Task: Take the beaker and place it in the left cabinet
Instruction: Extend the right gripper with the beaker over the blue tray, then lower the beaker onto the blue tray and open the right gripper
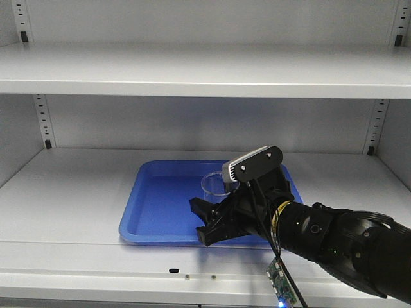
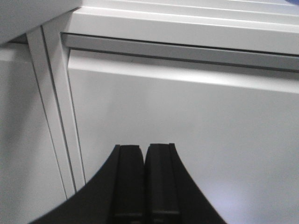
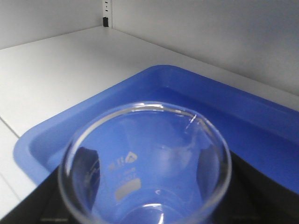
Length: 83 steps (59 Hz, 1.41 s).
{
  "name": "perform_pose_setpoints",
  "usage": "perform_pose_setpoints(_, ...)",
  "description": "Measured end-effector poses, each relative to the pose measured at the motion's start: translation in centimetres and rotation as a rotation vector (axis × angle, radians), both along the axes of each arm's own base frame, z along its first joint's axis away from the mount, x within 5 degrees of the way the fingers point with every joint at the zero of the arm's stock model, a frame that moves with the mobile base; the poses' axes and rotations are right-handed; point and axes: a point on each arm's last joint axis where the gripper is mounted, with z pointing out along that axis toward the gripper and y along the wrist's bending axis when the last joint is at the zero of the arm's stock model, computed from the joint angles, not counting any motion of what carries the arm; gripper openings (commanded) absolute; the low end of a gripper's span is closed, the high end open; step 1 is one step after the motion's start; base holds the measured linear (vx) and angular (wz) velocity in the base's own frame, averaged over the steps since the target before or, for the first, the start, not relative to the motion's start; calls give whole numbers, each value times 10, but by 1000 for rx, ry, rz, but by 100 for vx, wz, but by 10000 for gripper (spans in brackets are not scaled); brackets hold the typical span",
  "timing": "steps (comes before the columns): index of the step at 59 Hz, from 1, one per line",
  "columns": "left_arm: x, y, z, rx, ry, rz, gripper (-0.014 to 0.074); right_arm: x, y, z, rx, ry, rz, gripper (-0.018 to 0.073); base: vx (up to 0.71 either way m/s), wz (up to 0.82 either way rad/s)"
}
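Observation:
Next, my right gripper sets the beaker in the middle of the blue tray (image 1: pixel 212 219), toward its front edge. The beaker is now held over the tray.
The beaker (image 1: pixel 215 184) is clear glass with a flared rim and sits between the black fingers of my right gripper (image 1: pixel 204 221), over the middle of a blue tray (image 1: pixel 157 205). In the right wrist view the beaker (image 3: pixel 145 163) fills the lower frame, rim up, with faint printed markings, and my right gripper (image 3: pixel 149 198) closes on its sides. I cannot tell whether its base touches the tray (image 3: pixel 93 112). The left cabinet's shelf (image 1: pixel 70 186) carries the tray. My left gripper (image 2: pixel 145 149) is shut and empty, facing a pale cabinet panel (image 2: pixel 187 116).
A second shelf (image 1: pixel 192 77) runs above the tray. Slotted upright rails (image 1: pixel 43 122) stand at the back corners, and one shows in the right wrist view (image 3: pixel 106 14). The shelf's front lip (image 1: pixel 128 273) runs below the tray. A green circuit board (image 1: pixel 279 285) hangs under my right arm.

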Motion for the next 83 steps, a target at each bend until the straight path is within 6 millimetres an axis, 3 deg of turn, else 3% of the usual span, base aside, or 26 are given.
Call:
perform_pose_setpoints(71, 0, 0, 0, 0, 0, 0, -6, 0, 0, 0, 0, 0, 0, 236, 2, -1)
perform_pose_setpoints(83, 0, 0, 0, 0, 0, 0, -6, 9, 4, -14, 19, 50, -20, 236, 0, 0)
